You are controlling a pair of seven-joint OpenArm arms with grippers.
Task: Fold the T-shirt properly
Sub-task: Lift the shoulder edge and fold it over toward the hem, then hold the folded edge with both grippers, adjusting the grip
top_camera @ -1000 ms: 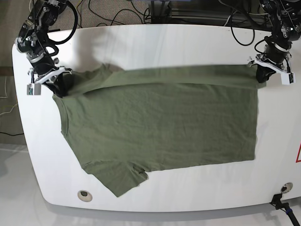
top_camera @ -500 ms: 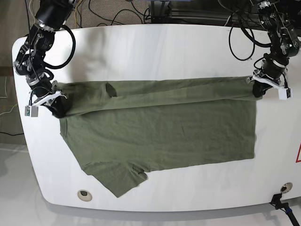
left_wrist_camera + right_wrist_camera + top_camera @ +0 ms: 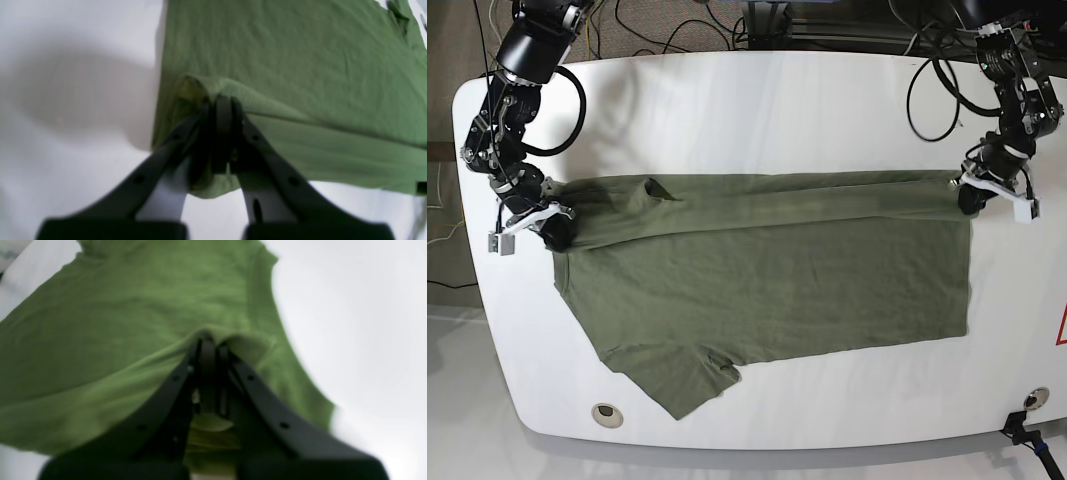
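The corner of the hem bunches over the fingers of my left gripper, so it should open, back out and grab the end of the near folded edge (image 3: 948,176).
The olive-green T-shirt (image 3: 767,280) lies spread on the white table (image 3: 757,110), its far edge folded toward the front in a long band. My left gripper (image 3: 968,200) is shut on the folded hem corner at the shirt's right end; in the left wrist view (image 3: 222,110) cloth bunches over its tips. My right gripper (image 3: 553,232) is shut on the shoulder end at the shirt's left; in the right wrist view (image 3: 208,346) cloth drapes over its shut tips. One sleeve (image 3: 682,375) lies flat at the front left.
A round hole (image 3: 606,412) sits in the table near the front left edge. Black cables (image 3: 687,30) lie behind the table's far edge. A clamp (image 3: 1027,425) sits at the front right corner. Bare table runs along the far side.
Both grippers have pulled the shirt's far edge further toward the front, so the folded band is wider. The right gripper has moved down and the left gripper slightly inward.
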